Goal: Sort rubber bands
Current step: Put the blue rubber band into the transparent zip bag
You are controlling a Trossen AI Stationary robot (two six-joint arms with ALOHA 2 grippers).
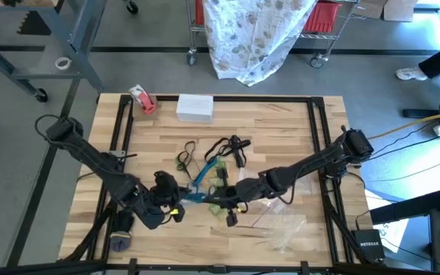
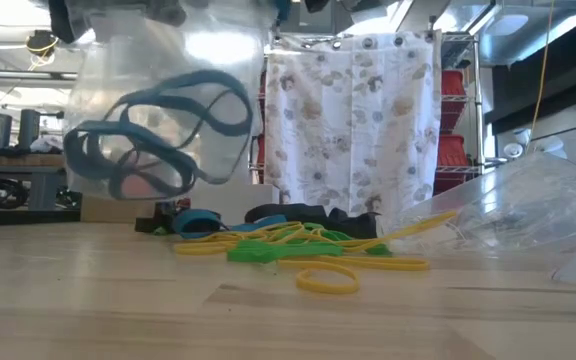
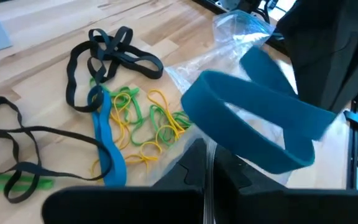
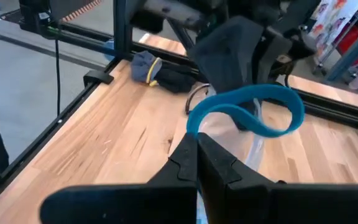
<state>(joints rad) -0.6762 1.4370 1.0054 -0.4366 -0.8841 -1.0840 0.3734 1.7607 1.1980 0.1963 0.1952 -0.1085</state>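
Next, I let go of the wide blue rubber band with my right gripper on the wood just nearer than the green and yellow tangle [image 1: 234, 216].
Loose rubber bands lie flat mid-table: black ones [image 3: 110, 53], a green and yellow tangle [image 3: 143, 127] and a long blue one [image 3: 109, 146]. My left gripper [image 1: 170, 202] and right gripper [image 1: 231, 195] meet above the near middle of the table, both shut. Between them hangs a clear plastic bag [image 2: 148, 110], clear of the wood, with blue bands [image 2: 133, 160] inside. A wide blue band [image 4: 247, 109] loops out from the right fingertips over the bag. My left gripper is shut on the clear bag's plastic [image 3: 232, 127], pinched between the two fingers; the fingers hide the spot itself. The bag hangs below, clear of the table. My right gripper pinches one end of the wide blue band [image 4: 194, 124] at its fingertips. The loop stands out past them, off the table.
A white box [image 1: 195, 107] and a red-and-white tape roll [image 1: 142, 99] sit at the far edge. More clear bags [image 1: 285, 229] lie at the near right. A dark bundle [image 1: 119, 241] lies at the near left corner. Black frame rails [image 1: 317, 145] border the wood.
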